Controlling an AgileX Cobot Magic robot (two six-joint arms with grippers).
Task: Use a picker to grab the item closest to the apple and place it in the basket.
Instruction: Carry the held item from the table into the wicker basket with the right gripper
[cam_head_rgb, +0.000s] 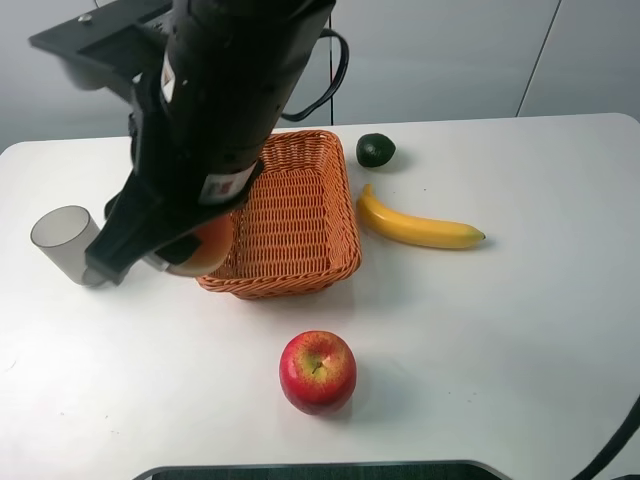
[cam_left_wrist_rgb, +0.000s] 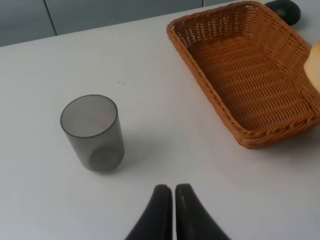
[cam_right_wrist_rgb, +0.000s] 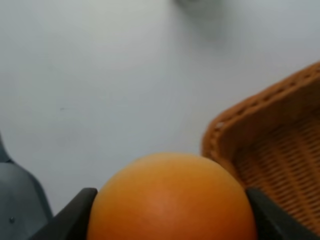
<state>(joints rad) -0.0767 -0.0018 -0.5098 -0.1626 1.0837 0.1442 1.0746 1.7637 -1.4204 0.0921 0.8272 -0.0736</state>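
Next, I set the bread bun down with my right gripper on the wicker basket's bottom, near its middle (cam_head_rgb: 293, 209) towards the banana.
My right gripper (cam_head_rgb: 190, 252) reaches across to the left of the exterior high view and is shut on a bread bun (cam_head_rgb: 212, 240). The bread bun hangs at the outer left front corner of the wicker basket (cam_head_rgb: 300, 210), over its rim or just outside it. The right wrist view shows the bread bun (cam_right_wrist_rgb: 170, 195) between dark fingers (cam_right_wrist_rgb: 75, 215), with the basket (cam_right_wrist_rgb: 280, 150) beside it. A red apple (cam_head_rgb: 317, 371) lies on the table in front of the basket. My left gripper (cam_left_wrist_rgb: 174, 192) is shut and holds nothing, high over the table near a cup.
A smoky translucent cup (cam_head_rgb: 65, 240) (cam_left_wrist_rgb: 93, 132) stands left of the basket (cam_left_wrist_rgb: 250, 75). A banana (cam_head_rgb: 415, 227) lies right of the basket, with a dark avocado (cam_head_rgb: 375, 150) (cam_left_wrist_rgb: 282, 9) behind it. The bread bun (cam_left_wrist_rgb: 315, 65) shows at one edge of the left wrist view.
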